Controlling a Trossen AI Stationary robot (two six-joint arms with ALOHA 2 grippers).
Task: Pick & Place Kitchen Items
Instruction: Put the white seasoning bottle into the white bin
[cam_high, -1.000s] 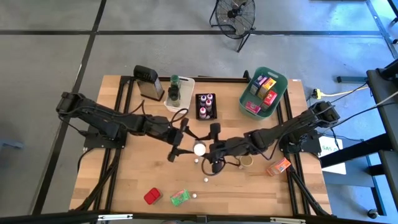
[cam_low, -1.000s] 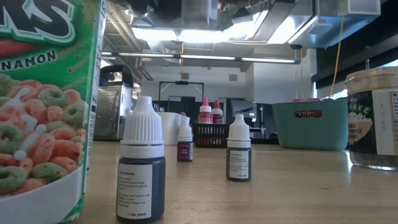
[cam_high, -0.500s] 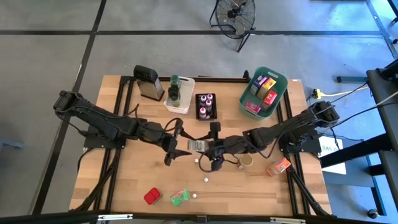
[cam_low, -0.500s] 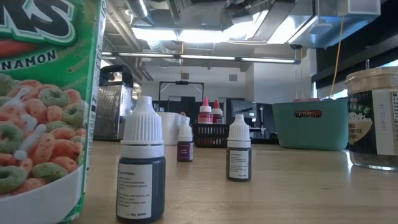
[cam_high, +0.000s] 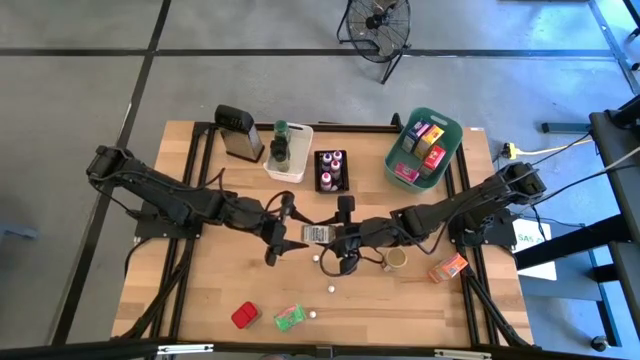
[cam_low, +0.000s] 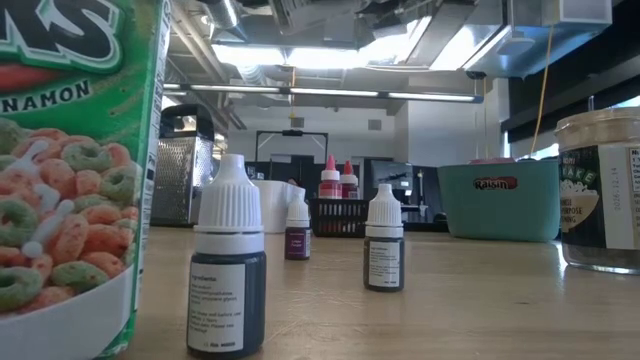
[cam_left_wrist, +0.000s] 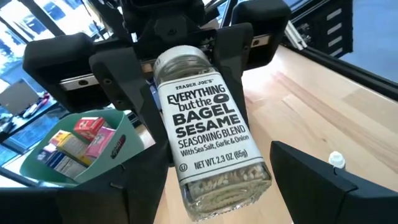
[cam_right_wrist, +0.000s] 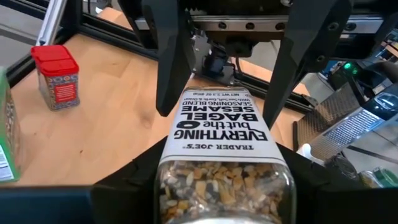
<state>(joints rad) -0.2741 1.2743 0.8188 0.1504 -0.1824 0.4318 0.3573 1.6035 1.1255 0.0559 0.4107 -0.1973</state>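
My right gripper is holding the lid end of the jar, which lies level with its bottom end (cam_left_wrist: 219, 163) between my left gripper's open fingers, so next my left gripper should close on that end before my right gripper lets go.
A glass seasoning jar (cam_high: 315, 233) with a white label hangs level above the table's middle, between both grippers. My left gripper (cam_high: 287, 232) comes from the table's left and is open around the jar's bottom end. My right gripper (cam_high: 338, 236) comes from the right and is closed around the lid end. In the left wrist view the jar (cam_left_wrist: 208, 124) runs away from the camera, lid (cam_left_wrist: 180, 57) farthest. In the right wrist view the jar (cam_right_wrist: 221, 140) shows seeds at its near end. My left gripper has the jar's bottom end (cam_right_wrist: 217, 93) between its two open fingers (cam_right_wrist: 174, 62), coming level from the table's left, fingers along the jar. The jar lies level, label up, lifted clear of the table. My right gripper has a finger (cam_left_wrist: 127, 93) on each side of the lid end (cam_left_wrist: 168, 68), coming level from the table's right. The fingers lie along the jar, which is clear of the table.
Small dropper bottles (cam_high: 331, 290) stand on the wood below and near the front, beside a red jar (cam_high: 243, 315), a green packet (cam_high: 289, 317), a brown-lidded jar (cam_high: 397, 258) and an orange packet (cam_high: 448, 268). Teal bin (cam_high: 424, 148), black bin (cam_high: 332, 170), white bin (cam_high: 288, 150) and grater (cam_high: 238, 132) line the far edge.
My left gripper has rolled and drawn slightly toward the table's left. The jar has turned from showing its white lid upward to lying level with its label up. My right gripper has stayed in place at the lid end.
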